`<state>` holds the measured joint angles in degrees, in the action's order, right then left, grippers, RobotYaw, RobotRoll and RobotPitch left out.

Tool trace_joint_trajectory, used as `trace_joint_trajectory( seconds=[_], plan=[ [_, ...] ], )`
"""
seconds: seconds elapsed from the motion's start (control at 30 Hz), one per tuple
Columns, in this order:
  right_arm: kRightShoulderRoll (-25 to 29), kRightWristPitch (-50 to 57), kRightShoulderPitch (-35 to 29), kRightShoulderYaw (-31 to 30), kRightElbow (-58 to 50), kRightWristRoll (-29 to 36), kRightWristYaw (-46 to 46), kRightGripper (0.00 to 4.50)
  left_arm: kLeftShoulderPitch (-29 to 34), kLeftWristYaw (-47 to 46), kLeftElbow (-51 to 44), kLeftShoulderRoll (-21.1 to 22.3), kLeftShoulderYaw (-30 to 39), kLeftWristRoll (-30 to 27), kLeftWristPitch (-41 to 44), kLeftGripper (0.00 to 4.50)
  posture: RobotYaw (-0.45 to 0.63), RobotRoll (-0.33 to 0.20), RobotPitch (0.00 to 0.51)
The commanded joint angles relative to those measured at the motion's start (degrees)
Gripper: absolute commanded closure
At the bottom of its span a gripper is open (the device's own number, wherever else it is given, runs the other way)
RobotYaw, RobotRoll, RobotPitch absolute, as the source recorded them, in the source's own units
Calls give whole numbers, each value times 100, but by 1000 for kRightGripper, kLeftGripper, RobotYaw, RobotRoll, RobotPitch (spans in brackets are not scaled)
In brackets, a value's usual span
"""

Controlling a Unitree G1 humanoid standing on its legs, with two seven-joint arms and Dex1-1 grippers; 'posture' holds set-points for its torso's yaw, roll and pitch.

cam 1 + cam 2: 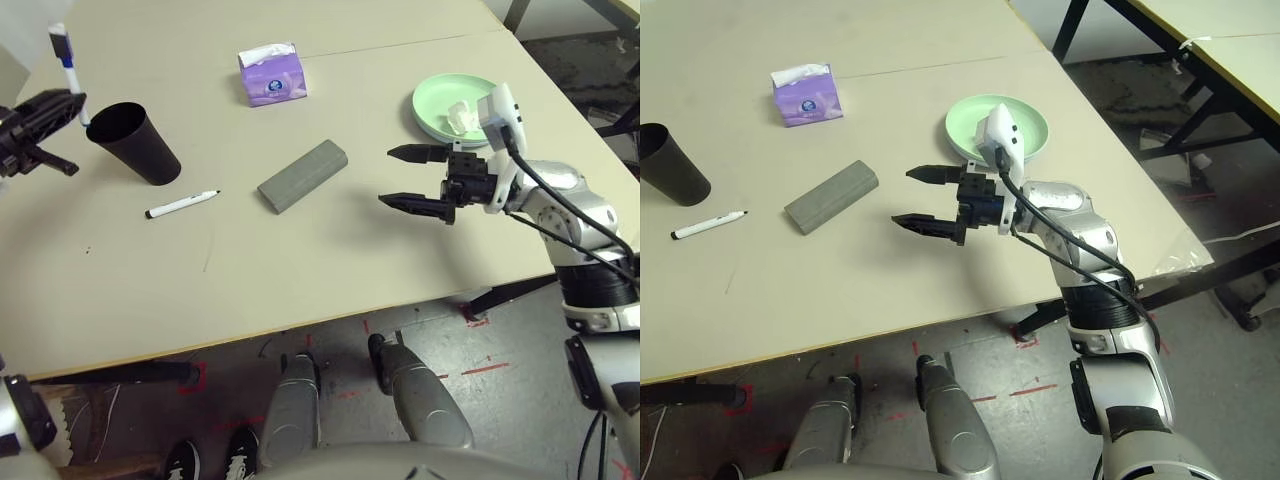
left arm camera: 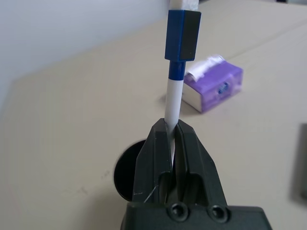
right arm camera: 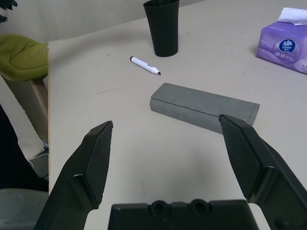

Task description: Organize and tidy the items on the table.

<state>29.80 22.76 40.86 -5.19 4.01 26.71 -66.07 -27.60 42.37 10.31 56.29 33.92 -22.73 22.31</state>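
Next, my left gripper releases the white marker with the blue cap, letting it go inside the opening of the black cup (image 1: 131,123) (image 2: 134,170).
My left gripper (image 1: 72,106) is shut on the white marker with the blue cap (image 2: 182,36), holding it upright just above and beside the rim of the black cup (image 1: 135,142) at the far left. The white marker with the black cap (image 1: 182,204) lies on the table (image 1: 300,270) just right of the cup. A grey glasses case (image 1: 303,175) lies mid-table. My right gripper (image 1: 388,177) hovers open with nothing in it, to the right of the case and pointing at it. A green plate (image 1: 435,100) at the far right holds a crumpled white tissue (image 1: 460,117).
A purple tissue pack (image 1: 271,75) stands behind the case. The table's right edge runs close behind my right arm, with other table legs on the floor beyond. A green cloth (image 3: 21,55) lies off the table's near side.
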Motion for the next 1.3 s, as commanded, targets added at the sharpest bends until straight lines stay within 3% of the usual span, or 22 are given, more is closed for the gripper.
trace_joint_trajectory(
  seconds=[0.03, 0.63, 0.87, 1.3],
  plan=[
    [-34, 84, 24, -8, -48, 13, -6, 0, -69, -333, 442, -158, -132, 193, -321, 4490, -92, 0, 262],
    [-5, 298, -154, 97, -440, 109, 133, 0, -1622, -870, 3184, -694, -1429, 1107, -2035, 4490, -149, 0, 253],
    [30, 329, -203, 128, -510, 116, 150, 0, -1669, -866, 3340, -675, -1435, 1065, -2189, 4490, -144, 0, 247],
    [-30, 214, -85, 91, -308, 59, 20, 0, -1034, -944, 2638, -533, -1130, 867, -1878, 4490, -121, 0, 247]
  ],
)
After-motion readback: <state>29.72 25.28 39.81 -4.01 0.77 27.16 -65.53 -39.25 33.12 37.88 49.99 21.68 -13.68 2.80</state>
